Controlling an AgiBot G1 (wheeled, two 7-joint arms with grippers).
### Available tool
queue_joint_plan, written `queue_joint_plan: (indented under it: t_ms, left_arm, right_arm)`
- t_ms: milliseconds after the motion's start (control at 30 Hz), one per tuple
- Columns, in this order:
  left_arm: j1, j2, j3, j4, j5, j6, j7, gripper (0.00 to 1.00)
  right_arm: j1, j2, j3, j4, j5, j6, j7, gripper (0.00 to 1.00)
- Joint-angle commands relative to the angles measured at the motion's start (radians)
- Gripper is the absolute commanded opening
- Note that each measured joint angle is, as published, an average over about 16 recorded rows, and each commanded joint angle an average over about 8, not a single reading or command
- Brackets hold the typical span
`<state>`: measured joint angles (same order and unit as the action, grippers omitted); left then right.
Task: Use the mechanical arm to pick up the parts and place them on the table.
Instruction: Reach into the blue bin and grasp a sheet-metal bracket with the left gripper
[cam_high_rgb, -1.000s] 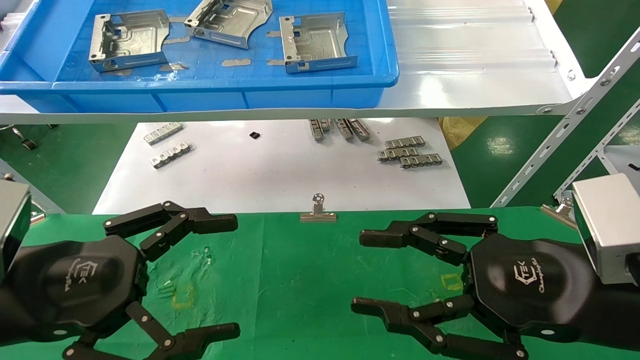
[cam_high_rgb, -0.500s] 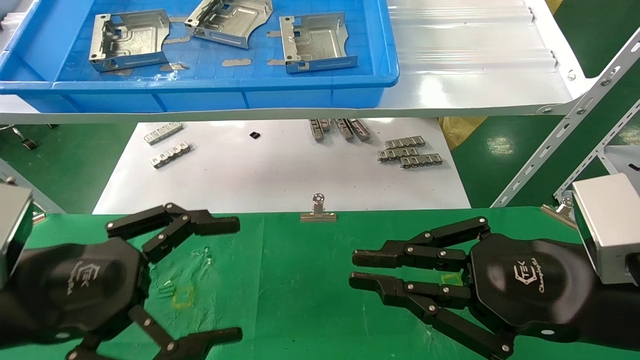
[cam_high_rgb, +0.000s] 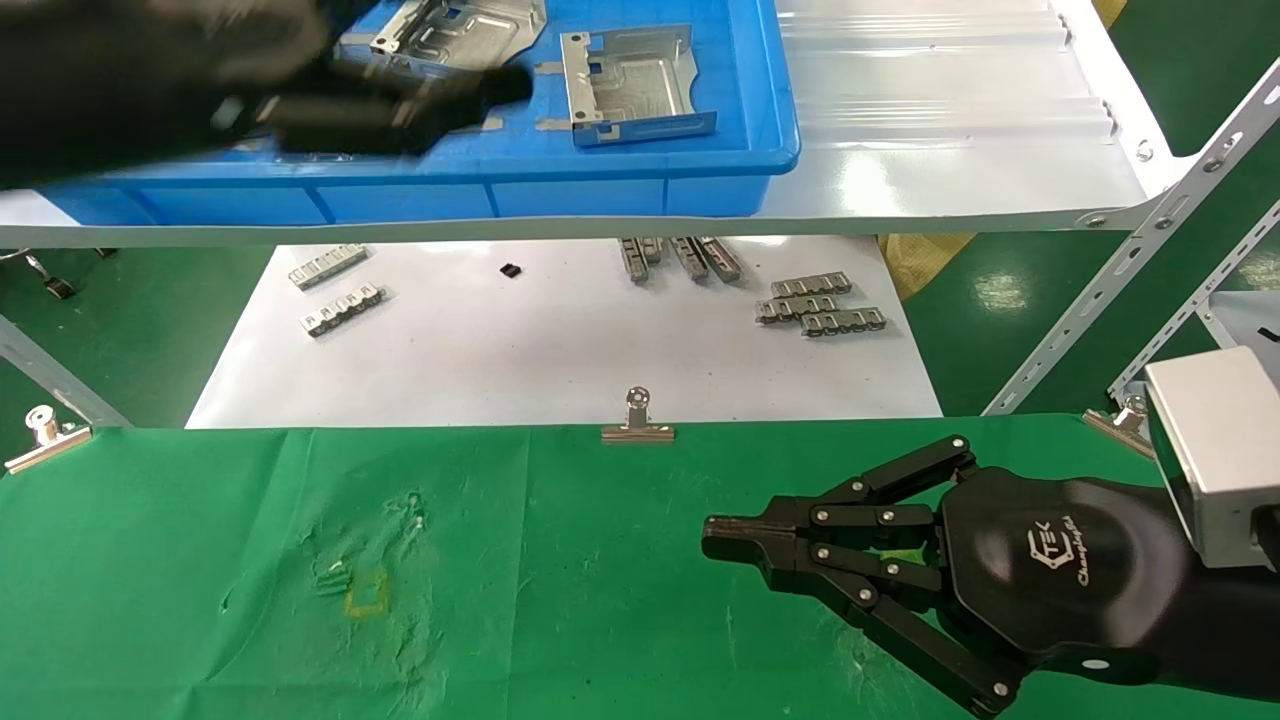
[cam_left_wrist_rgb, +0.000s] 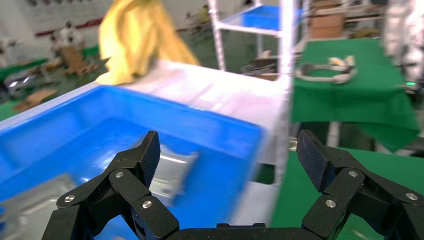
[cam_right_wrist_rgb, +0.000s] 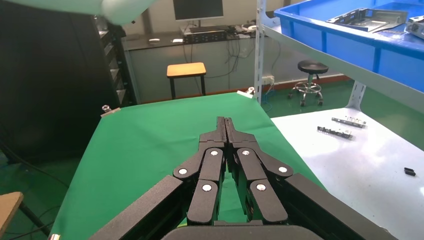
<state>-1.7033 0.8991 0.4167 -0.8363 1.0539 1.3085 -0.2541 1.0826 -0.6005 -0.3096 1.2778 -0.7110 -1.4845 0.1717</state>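
The silver part at the blue tray's back is next for my left gripper, which should go there and close on that part's narrow straight edge (cam_high_rgb: 404, 24).
Shiny silver parts lie in a blue tray (cam_high_rgb: 620, 185) on the white shelf: one at the right (cam_high_rgb: 635, 85) and one at the back (cam_high_rgb: 470, 25). A third is hidden under my left arm. My left gripper (cam_high_rgb: 440, 95) hovers blurred over the tray's left half. In the left wrist view it (cam_left_wrist_rgb: 230, 157) is open and empty, with a silver part (cam_left_wrist_rgb: 172, 170) below its fingers. My right gripper (cam_high_rgb: 715, 535) is shut and empty, well above the green table (cam_high_rgb: 560, 600). In the right wrist view its tips (cam_right_wrist_rgb: 226, 122) are pressed together.
A white board (cam_high_rgb: 560, 350) with small grey slotted strips (cam_high_rgb: 820, 305) lies between shelf and table. Binder clips (cam_high_rgb: 637, 420) hold the cloth's far edge. A yellow square mark (cam_high_rgb: 365, 595) is on the cloth at the left. White shelf struts (cam_high_rgb: 1130, 270) slant at the right.
My left arm has left the green table and swung up over the blue tray, still open. My right gripper has closed from partly open to shut and stays in place.
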Motion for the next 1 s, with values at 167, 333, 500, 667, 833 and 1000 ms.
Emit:
queue_joint_plan:
  t_ms: [167,333,500,667,833,1000]
  left_arm:
    - [-0.204,0.148,0.082,0.307,0.158,-0.084,0.039,1.00]
    - [-0.299,0.252,0.127,0.516,0.256,-0.239,0.080,1.00]
    - [-0.345,0.329,0.153,0.644,0.309,-0.364,0.113,0.69]
    - [-0.364,0.377,0.164,0.723,0.331,-0.440,0.132,0.07]
    - [-0.369,0.404,0.165,0.774,0.336,-0.521,0.141,0.00]
    - [-0.372,0.417,0.164,0.802,0.336,-0.594,0.146,0.00]
  right_arm:
    - [0.000,0.000,0.000,0.000,0.000,0.000,0.000,0.00]
    - [0.000,0.000,0.000,0.000,0.000,0.000,0.000,0.00]
    - [0.000,0.000,-0.001,0.000,0.000,0.000,0.000,0.18]
    - [0.000,0.000,-0.001,0.000,0.001,0.000,0.000,0.80]
    - [0.000,0.000,-0.001,0.000,0.001,0.000,-0.001,1.00]
    - [0.000,0.000,-0.001,0.000,0.001,0.000,-0.001,1.00]
